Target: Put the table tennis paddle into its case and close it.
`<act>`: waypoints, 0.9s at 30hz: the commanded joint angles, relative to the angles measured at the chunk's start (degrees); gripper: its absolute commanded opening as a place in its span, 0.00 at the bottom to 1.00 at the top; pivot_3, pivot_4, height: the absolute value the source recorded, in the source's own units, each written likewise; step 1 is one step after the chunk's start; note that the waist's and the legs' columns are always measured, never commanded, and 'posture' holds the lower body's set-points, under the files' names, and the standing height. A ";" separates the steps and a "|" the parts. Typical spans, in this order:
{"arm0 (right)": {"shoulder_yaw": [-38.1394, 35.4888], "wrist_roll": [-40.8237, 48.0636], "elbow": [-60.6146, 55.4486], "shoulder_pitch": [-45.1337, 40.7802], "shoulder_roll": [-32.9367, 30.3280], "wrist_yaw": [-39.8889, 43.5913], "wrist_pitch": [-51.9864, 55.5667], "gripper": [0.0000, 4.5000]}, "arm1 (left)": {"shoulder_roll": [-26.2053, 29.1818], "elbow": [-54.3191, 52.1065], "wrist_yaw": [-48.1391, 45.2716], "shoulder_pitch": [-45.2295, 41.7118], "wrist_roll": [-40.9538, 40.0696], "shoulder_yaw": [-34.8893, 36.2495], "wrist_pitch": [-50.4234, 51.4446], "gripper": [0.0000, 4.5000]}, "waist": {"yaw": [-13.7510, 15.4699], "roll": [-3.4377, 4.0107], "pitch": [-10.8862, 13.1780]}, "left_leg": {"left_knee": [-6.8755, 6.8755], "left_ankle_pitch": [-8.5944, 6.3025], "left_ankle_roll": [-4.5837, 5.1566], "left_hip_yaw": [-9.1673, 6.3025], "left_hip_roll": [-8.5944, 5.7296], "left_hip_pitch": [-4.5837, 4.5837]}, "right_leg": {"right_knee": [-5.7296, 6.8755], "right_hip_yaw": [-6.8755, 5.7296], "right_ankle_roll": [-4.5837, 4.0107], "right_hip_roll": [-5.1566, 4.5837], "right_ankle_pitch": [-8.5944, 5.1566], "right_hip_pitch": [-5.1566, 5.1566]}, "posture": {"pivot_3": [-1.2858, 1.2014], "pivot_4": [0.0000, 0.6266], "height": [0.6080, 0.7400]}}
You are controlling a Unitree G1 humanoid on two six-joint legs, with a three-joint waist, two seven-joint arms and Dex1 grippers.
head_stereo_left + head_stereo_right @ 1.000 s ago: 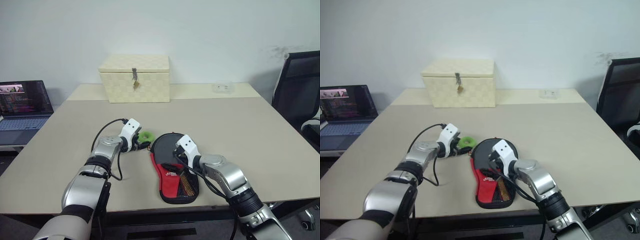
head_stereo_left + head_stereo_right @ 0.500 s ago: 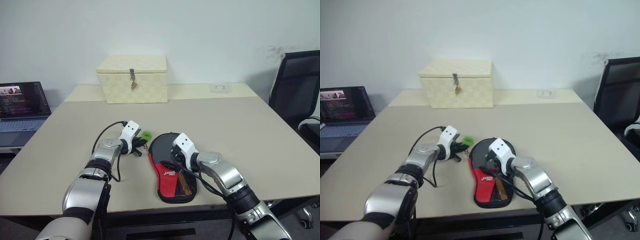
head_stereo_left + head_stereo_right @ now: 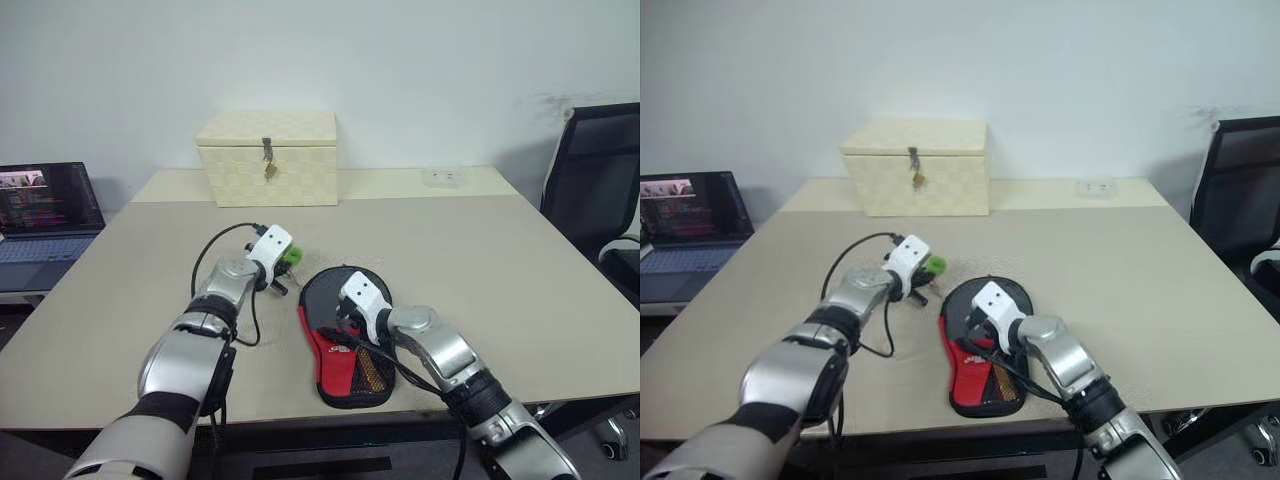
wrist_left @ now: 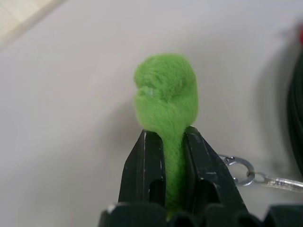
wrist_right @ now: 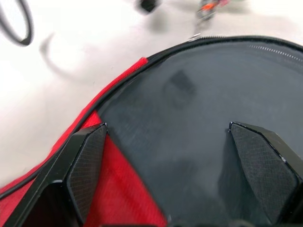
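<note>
The robot's left gripper will release the fuzzy green ring on the table (image 3: pixel 411 280) next to the round end of the case, toward the black chair.
The case (image 3: pixel 330 365), black and red, lies near the table's front edge. The dark face is its own cover, with a mesh panel lower down. My right gripper (image 5: pixel 166 126) hangs open just over the dark face, one pad (image 5: pixel 87 165) at the red part. Left of the case's round end, my left gripper (image 3: pixel 283 262) is shut on the fuzzy green ring (image 4: pixel 165 94), which sticks out past the fingertips. A small metal ring (image 4: pixel 239 170) links it to the zipper.
A cream woven box (image 3: pixel 268 157) with a latch stands at the back of the table (image 3: pixel 480 250). A laptop (image 3: pixel 45 210) sits on a side surface to the left, a black chair (image 3: pixel 600 170) to the right. A small white item (image 3: pixel 443 176) lies at the far edge.
My left gripper has shut on the green ring, then lifted it and carried it a little farther from me. The right gripper has stayed open over the case.
</note>
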 commanded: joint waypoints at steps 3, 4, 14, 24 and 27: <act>3.02 -0.68 -3.09 6.31 -1.18 0.78 7.82 1.00 | -0.70 0.45 8.62 -6.36 4.76 -1.65 -3.17 0.03 | -0.04 -0.01 0.00 | 0.00 0.00 0.00 -0.01 -0.02 0.01 | 0.00 -0.02 0.01 0.01 -0.01 0.00 | 0.52 0.24 1.00; 2.28 0.22 -4.78 7.27 -0.76 0.47 9.97 1.00 | -1.33 0.62 9.47 -6.92 5.81 -2.30 -3.54 0.03 | -0.05 -0.01 0.00 | 0.00 0.00 0.00 -0.02 -0.03 0.01 | 0.01 -0.03 0.02 0.02 -0.01 0.00 | 0.52 0.24 1.00; 4.87 -0.31 -16.33 15.33 -4.75 -0.36 16.74 1.00 | -8.70 1.48 14.73 -10.15 17.06 -11.20 -9.70 0.03 | 0.48 -0.10 -0.10 | 0.01 0.00 -0.01 -0.04 -0.21 0.01 | -0.05 -0.04 0.14 -0.01 -0.07 0.07 | 0.52 0.24 1.00; 5.25 0.18 -19.61 17.35 -4.50 -2.23 19.31 1.00 | -15.97 1.80 18.74 -12.46 28.25 -22.28 -18.34 0.03 | 1.38 -0.15 -0.17 | 0.00 0.00 -0.01 -0.05 -0.31 0.00 | -0.08 -0.04 0.27 -0.05 -0.15 0.09 | 0.52 0.24 1.00; 5.37 0.40 -19.91 17.52 -4.40 -2.60 19.60 1.00 | -18.06 1.73 18.97 -12.64 29.94 -24.16 -21.00 0.03 | 1.56 -0.15 -0.18 | -0.01 0.00 -0.01 -0.06 -0.35 0.00 | -0.09 -0.03 0.29 -0.06 -0.16 0.09 | 0.52 0.24 1.00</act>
